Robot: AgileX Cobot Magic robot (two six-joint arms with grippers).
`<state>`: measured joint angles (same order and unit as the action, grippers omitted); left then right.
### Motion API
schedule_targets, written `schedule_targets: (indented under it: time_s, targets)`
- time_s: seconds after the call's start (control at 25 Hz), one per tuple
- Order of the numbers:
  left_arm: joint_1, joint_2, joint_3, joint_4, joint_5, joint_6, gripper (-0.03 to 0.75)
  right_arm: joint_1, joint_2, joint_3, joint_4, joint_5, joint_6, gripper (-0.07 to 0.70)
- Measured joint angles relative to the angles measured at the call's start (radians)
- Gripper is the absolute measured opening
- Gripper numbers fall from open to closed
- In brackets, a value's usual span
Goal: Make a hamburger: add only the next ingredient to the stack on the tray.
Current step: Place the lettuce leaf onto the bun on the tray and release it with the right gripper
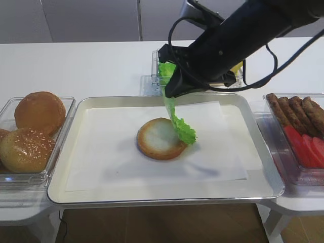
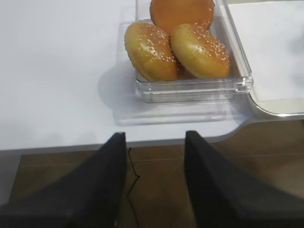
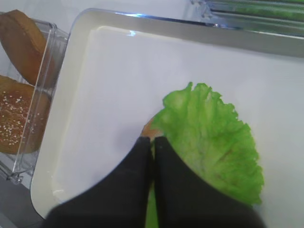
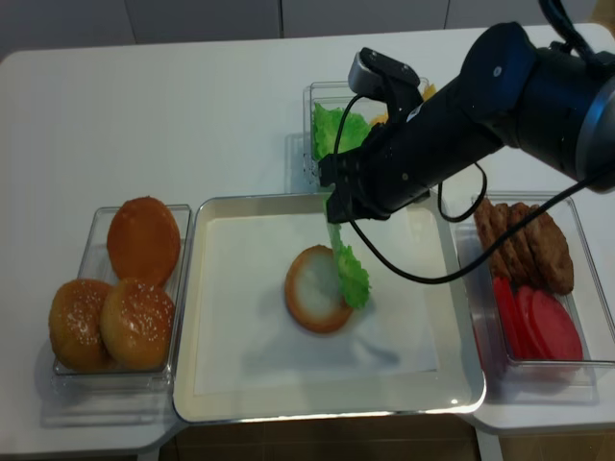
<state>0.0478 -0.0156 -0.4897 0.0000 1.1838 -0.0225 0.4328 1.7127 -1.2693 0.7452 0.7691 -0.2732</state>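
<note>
Next, my right gripper lets go of the lettuce leaf, lying flat on top of the bun bottom half point(image 4: 323, 283) near the middle of the tray.
My right gripper point(image 1: 170, 93) point(image 4: 336, 206) point(image 3: 153, 140) is shut on the top edge of a bright green frilly lettuce leaf point(image 1: 180, 123) point(image 4: 352, 275) point(image 3: 213, 142). The leaf hangs down from it, and its lower end rests on the right edge of the bun bottom half point(image 1: 157, 138) point(image 4: 310, 286). That bun lies near the middle of the paper-lined tray point(image 1: 71, 152) point(image 4: 186, 317) point(image 3: 61, 118). In the right wrist view the leaf hides nearly all of the bun. My left gripper point(image 2: 154, 135) is open and empty, off the table's front edge near the bun tops.
A clear box of sesame bun tops point(image 1: 31, 132) point(image 2: 190, 45) point(image 4: 125, 288) stands left of the tray. A box of more lettuce point(image 1: 163, 71) point(image 4: 336, 130) sits behind the tray. Patties and tomato slices point(image 1: 301, 129) point(image 4: 528, 279) fill a box on the right.
</note>
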Motion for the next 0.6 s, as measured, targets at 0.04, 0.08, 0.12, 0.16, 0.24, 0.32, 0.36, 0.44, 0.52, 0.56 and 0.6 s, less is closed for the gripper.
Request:
schedule_targets:
  time_s: [0.04,0.08,0.12,0.16,0.24,0.32,0.36,0.44,0.52,0.56,0.6]
  targets:
    - [0.000,0.000,0.000,0.000,0.000,0.000,0.302,0.000,0.004,0.000,0.003,-0.002,0.000,0.029]
    - [0.000,0.000,0.000,0.000,0.000,0.000,0.302,0.000,0.007,0.000,0.010,-0.001,0.000,0.029]
    - [0.000,0.000,0.000,0.000,0.000,0.000,0.302,0.000,0.007,0.000,0.014,-0.001,0.000,0.029]
    - [0.000,0.000,0.000,0.000,0.000,0.000,0.302,0.000,0.007,0.000,0.019,-0.001,0.000,0.029]
    - [0.000,0.000,0.000,0.000,0.000,0.000,0.302,0.000,0.007,0.000,0.021,-0.002,-0.002,0.029]
    - [0.000,0.000,0.000,0.000,0.000,0.000,0.302,0.000,0.007,0.000,0.022,-0.002,-0.002,0.029]
    - [0.000,0.000,0.000,0.000,0.000,0.000,0.302,0.000,0.007,0.000,0.025,-0.002,-0.002,0.029]
    - [0.000,0.000,0.000,0.000,0.000,0.000,0.302,0.000,0.013,0.000,0.045,-0.002,-0.002,0.029]
    - [0.000,0.000,0.000,-0.005,0.000,0.000,0.302,0.000,0.025,0.000,0.063,-0.002,-0.007,0.029]
    - [0.000,0.000,0.000,-0.005,0.000,0.000,0.302,0.000,0.032,0.000,0.071,-0.002,-0.007,0.029]
    - [0.000,0.000,0.000,-0.005,0.000,0.000,0.302,0.000,0.037,0.000,0.073,-0.002,-0.007,0.029]
